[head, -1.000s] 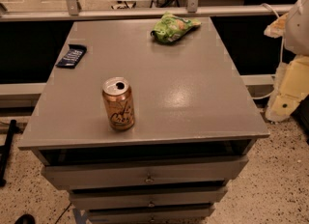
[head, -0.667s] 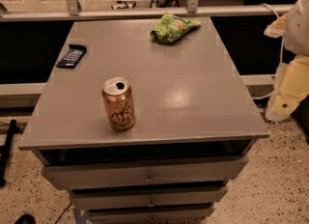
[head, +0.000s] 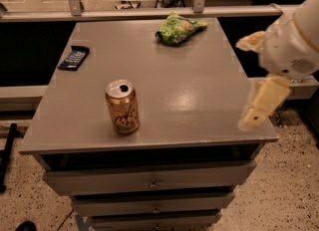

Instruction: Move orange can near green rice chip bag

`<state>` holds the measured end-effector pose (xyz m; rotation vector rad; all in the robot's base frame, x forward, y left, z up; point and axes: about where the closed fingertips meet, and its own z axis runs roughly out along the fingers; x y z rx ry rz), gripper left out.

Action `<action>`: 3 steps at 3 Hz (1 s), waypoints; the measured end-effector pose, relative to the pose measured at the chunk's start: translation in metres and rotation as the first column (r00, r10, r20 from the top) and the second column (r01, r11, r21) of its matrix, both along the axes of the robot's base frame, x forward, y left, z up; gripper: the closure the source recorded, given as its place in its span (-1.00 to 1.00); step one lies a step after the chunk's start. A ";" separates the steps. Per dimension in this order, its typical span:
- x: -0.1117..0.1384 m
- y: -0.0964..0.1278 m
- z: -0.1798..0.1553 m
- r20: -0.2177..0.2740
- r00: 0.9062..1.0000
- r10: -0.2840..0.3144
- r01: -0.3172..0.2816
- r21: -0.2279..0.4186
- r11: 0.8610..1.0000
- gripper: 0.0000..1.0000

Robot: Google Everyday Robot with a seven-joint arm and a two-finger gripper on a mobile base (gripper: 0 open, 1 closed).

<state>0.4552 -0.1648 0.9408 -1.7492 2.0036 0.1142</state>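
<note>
My gripper will close around the bottom half of the orange can [head: 124, 114], under the can's silver top.
The orange can [head: 122, 107] stands upright near the front left of the grey table [head: 199, 100], its silver pull-tab top showing. The green rice chip bag [head: 178, 28] lies at the far edge of the table, right of centre, well apart from the can. My gripper [head: 254, 73] hangs at the table's right edge, far right of the can and nearer to me than the bag. It is open and empty, with one cream finger high [head: 249, 41] and the other low [head: 263, 103].
A flat dark blue packet [head: 74, 57] lies at the table's left edge. Drawers [head: 149, 180] run below the tabletop front. A metal rail [head: 149, 12] runs behind the table. Speckled floor lies to the right.
My arm and gripper have moved left, from beside the table to over its right edge. The can and the bag have not moved.
</note>
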 end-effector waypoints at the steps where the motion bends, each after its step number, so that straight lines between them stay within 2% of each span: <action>1: 0.021 0.073 -0.035 0.023 0.992 0.126 -0.128 0.193 0.973 -1.00; 2: 0.039 0.136 -0.054 0.039 0.978 0.203 -0.203 0.375 0.905 -1.00; 3: 0.048 0.179 -0.059 0.045 0.966 0.255 -0.240 0.527 0.815 -1.00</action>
